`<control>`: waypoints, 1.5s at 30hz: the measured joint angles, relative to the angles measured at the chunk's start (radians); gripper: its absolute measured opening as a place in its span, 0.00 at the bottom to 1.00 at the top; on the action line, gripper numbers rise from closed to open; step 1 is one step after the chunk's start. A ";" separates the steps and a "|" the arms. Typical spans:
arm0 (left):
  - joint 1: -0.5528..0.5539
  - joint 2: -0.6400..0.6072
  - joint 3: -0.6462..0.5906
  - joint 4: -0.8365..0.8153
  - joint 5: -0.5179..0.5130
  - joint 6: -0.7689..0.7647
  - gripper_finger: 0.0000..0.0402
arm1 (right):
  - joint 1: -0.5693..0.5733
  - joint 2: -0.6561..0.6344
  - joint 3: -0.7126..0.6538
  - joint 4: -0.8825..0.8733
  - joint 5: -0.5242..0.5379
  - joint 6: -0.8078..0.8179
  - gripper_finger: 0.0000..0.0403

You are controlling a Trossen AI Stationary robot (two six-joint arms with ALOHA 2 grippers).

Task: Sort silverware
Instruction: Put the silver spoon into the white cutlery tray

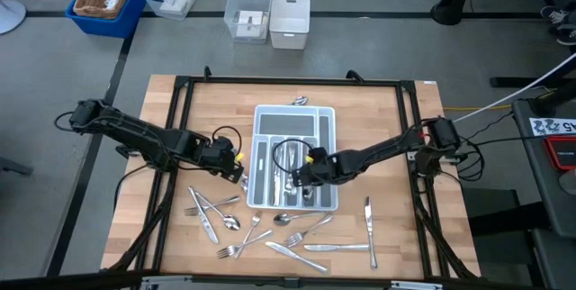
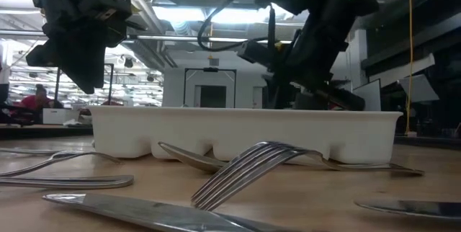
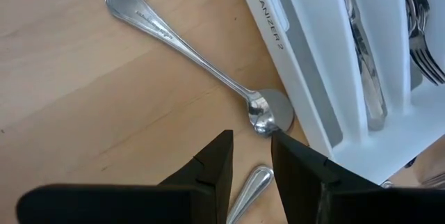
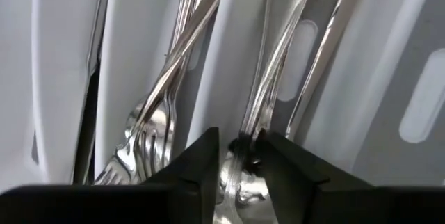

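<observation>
Next, my left gripper closes on the spoon's neck [image 1: 241,178] [image 3: 248,94], just above the spoon's bowl, which rests against the side of the white divided tray.
The white divided tray [image 1: 294,119] sits mid-table with forks [image 4: 149,133], a knife [image 3: 368,78] and other silverware in its slots. My right gripper [image 4: 240,165] reaches down into the tray's near part [image 1: 299,178], open, with a spoon [image 4: 278,36] between its fingers. My left gripper [image 3: 252,165] hangs open just left of the tray [image 1: 238,167], above a spoon [image 3: 181,40] that lies on the wood with its bowl [image 3: 263,113] against the tray's wall. Several forks, spoons and knives [image 1: 270,234] lie loose on the table's near part. My right gripper has the spoon's neck [image 4: 245,146] between its open fingers, which slant down from the table's right. I cannot tell whether either finger touches it. The spoon lies along a tray slot, its handle pointing away from the gripper.
Two knives lie close together at the near right. One piece [image 1: 299,102] lies just beyond the tray's far edge. Another handle end [image 3: 249,182] lies under my left fingers. Bins [image 1: 106,0] [image 1: 247,11] stand on the floor behind the table.
</observation>
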 joint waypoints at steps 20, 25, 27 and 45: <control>0.006 0.124 0.000 0.091 -0.005 -0.375 0.22 | 0.001 -0.315 -0.004 -0.174 0.183 -0.249 0.30; 0.029 0.206 0.000 0.164 -0.007 -0.394 0.22 | 0.001 -0.387 -0.003 -0.200 0.205 -0.356 0.30; 0.038 0.238 0.000 0.187 -0.007 -0.410 0.22 | 0.001 -0.419 -0.003 -0.222 0.210 -0.380 0.30; 0.057 0.422 0.004 0.255 0.031 -0.552 0.22 | 0.000 -0.619 -0.003 -0.501 0.272 -0.476 0.30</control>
